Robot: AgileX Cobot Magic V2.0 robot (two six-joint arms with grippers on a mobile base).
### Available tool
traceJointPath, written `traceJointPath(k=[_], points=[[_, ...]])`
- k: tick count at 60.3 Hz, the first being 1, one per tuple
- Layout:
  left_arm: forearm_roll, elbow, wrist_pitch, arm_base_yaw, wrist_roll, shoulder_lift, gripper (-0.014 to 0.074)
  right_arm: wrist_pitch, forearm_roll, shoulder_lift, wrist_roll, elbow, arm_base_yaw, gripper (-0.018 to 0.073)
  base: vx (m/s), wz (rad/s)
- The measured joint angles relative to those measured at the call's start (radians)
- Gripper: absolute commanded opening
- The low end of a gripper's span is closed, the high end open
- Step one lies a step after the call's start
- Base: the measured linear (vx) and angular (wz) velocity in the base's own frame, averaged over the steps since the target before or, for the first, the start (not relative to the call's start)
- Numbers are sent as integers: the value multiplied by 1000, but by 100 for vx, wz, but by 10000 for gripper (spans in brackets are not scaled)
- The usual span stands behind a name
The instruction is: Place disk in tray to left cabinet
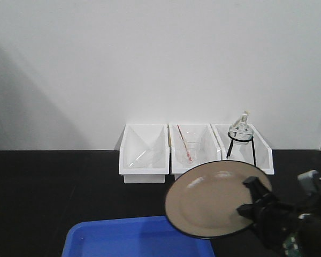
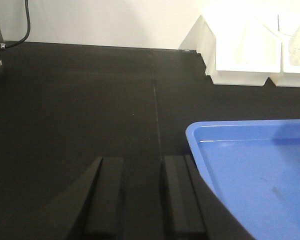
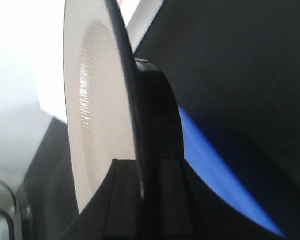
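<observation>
Next, the right gripper releases the tan disk on the blue tray's bottom, midway point(image 1: 137, 248) between the sides.
The tan disk point(image 1: 211, 201) with a thin black rim hangs tilted on edge above the black table, over the right far corner of the blue tray point(image 1: 128, 240). My right gripper point(image 1: 250, 199) is shut on the disk's right rim. In the right wrist view the disk point(image 3: 95, 110) shows edge-on between the closed fingers of the right gripper point(image 3: 140, 185), with the tray point(image 3: 225, 185) behind. My left gripper point(image 2: 142, 200) stands open and empty, facing the table just left of the tray point(image 2: 260, 170). The left arm is out of the front view.
Three white bins point(image 1: 144, 152) stand in a row against the white wall behind the tray. The middle bin point(image 1: 192, 155) holds glassware, and a glass flask point(image 1: 239, 130) on a black stand sits in the right one. A black cable point(image 2: 27, 20) hangs far left.
</observation>
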Motion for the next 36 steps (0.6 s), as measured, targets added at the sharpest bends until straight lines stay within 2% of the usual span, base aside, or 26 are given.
traceJointPath(k=[8, 16, 25, 36], points=[[0, 0, 0, 0, 0, 0, 335, -26, 5, 117, 0, -70, 134, -8, 0, 0], [0, 0, 0, 0, 0, 0, 335, -29, 3, 217, -1, -126, 220, -8, 0, 0], [0, 0, 0, 0, 0, 0, 335, -30, 0, 311, -2, -137, 271, -8, 0, 0], [0, 0, 0, 0, 0, 0, 335, -31, -16, 343, -14, -147, 286, -5, 0, 0]])
